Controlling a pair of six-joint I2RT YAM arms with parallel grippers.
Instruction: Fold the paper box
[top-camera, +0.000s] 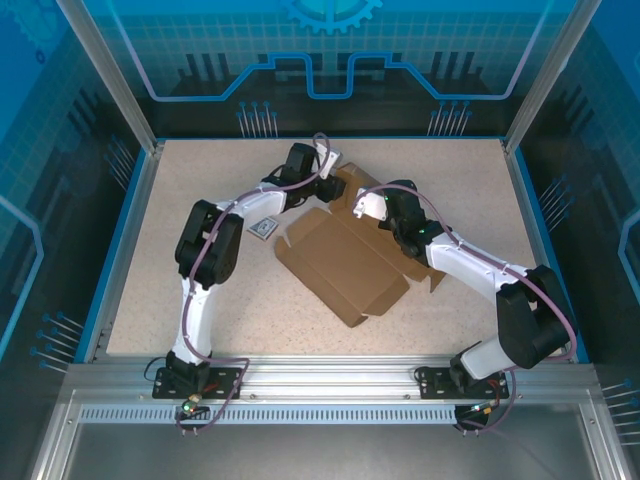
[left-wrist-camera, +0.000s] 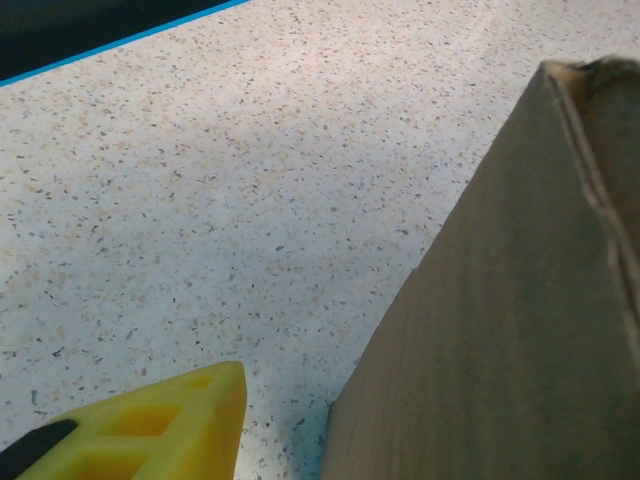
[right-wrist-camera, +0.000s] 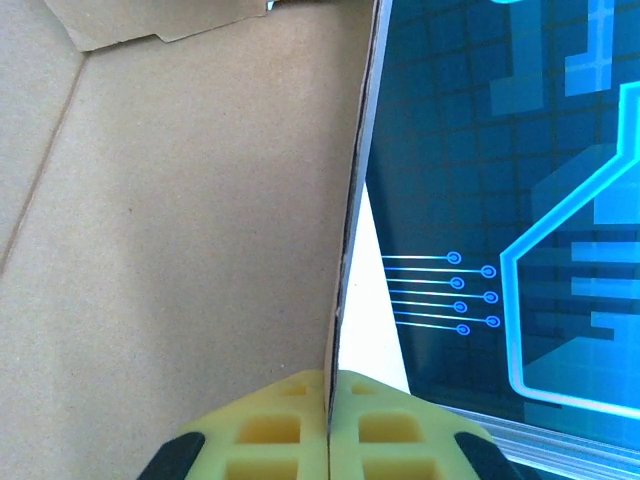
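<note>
The raised panel slants across my open left gripper, so I should back it off, turn it in line and pinch the panel's top edge (left-wrist-camera: 606, 220).
The paper box (top-camera: 340, 265) is a brown cardboard sheet lying mostly flat in the middle of the table, with flaps partly raised at its far end. My right gripper (top-camera: 368, 207) (right-wrist-camera: 330, 385) is shut on the thin edge of a raised flap (right-wrist-camera: 200, 200), the cardboard pinched between its yellow pads. My left gripper (top-camera: 325, 185) hovers at the box's far corner. Its one visible yellow finger (left-wrist-camera: 170, 420) stands apart from a raised cardboard panel (left-wrist-camera: 500, 330), with bare table showing between them. The other finger is hidden behind the panel.
A small black-and-white card (top-camera: 262, 228) lies on the table just left of the box. The speckled table (top-camera: 240, 276) is bounded by a blue rim and aluminium posts. Both arms reach over the far half.
</note>
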